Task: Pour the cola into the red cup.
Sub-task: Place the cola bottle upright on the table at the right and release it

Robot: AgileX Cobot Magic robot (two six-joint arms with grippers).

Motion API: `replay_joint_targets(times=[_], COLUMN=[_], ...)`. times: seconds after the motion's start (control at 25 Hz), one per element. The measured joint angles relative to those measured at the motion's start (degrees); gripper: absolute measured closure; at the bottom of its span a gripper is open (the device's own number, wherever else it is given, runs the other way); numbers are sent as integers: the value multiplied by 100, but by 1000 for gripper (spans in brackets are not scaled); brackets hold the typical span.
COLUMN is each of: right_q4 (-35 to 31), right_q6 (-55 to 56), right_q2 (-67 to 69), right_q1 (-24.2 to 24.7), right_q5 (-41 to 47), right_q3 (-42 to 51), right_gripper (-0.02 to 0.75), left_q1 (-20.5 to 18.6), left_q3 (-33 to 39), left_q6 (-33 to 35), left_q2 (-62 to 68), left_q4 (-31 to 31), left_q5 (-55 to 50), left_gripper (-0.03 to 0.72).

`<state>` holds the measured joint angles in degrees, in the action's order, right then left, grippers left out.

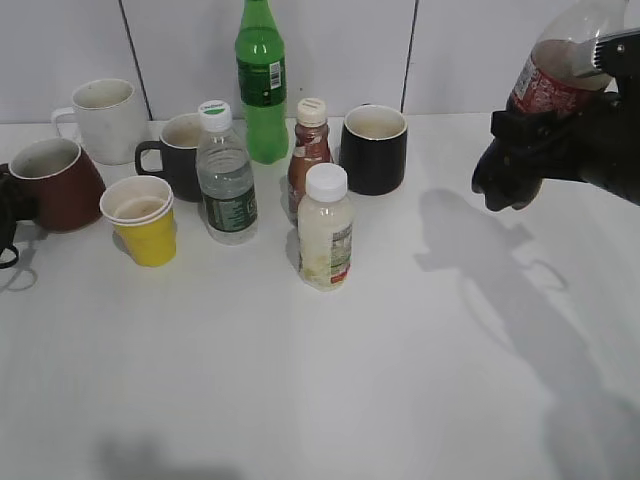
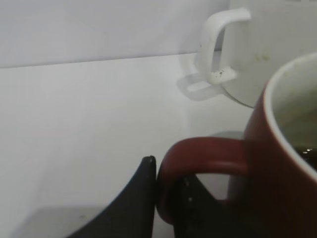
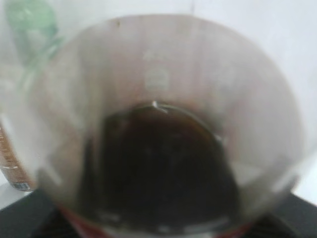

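Observation:
Next, I set the cola bottle, now tilted in the air, upright with my right gripper and let go of it on the shadowed bare table [image 1: 475, 253] across from the pale drink bottle.
The red cup [image 1: 55, 183] stands at the far left of the table. In the left wrist view its maroon handle [image 2: 203, 158] sits between my left gripper's black fingers [image 2: 166, 198], which are shut on it; dark liquid shows inside the cup. My right gripper [image 1: 540, 150] holds the cola bottle [image 1: 555, 70] tilted in the air at the upper right, far from the cup. The right wrist view is filled by the bottle's clear wall with dark liquid [image 3: 158, 168] inside; the black fingers show at the bottom edge.
A white mug [image 1: 100, 120], yellow paper cup [image 1: 145, 220], two black mugs [image 1: 178, 150] [image 1: 374, 148], a water bottle [image 1: 225, 180], green bottle [image 1: 261, 80], small brown bottle [image 1: 308, 150] and pale drink bottle [image 1: 325, 228] stand mid-table.

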<state>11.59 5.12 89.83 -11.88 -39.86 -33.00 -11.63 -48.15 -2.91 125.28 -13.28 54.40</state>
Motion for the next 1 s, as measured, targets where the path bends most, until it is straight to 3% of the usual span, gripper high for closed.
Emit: replay_joint_targets(times=[0.56, 0.72, 1.0], right_q4=[30, 30, 30], right_q6=[41, 41, 126], right_q2=[0, 0, 445], right_q1=[0, 0, 0], right_q5=[41, 77, -238], right_q3=[0, 0, 0], right_gripper=[266, 266, 266], left_q1=[0, 0, 0], left_q3=[230, 457, 1263], left_q6=[-69, -69, -69], left_q2=[0, -174, -506], left_q4=[85, 90, 90], left_q5=[384, 523, 1048], left_gripper=[484, 435, 423])
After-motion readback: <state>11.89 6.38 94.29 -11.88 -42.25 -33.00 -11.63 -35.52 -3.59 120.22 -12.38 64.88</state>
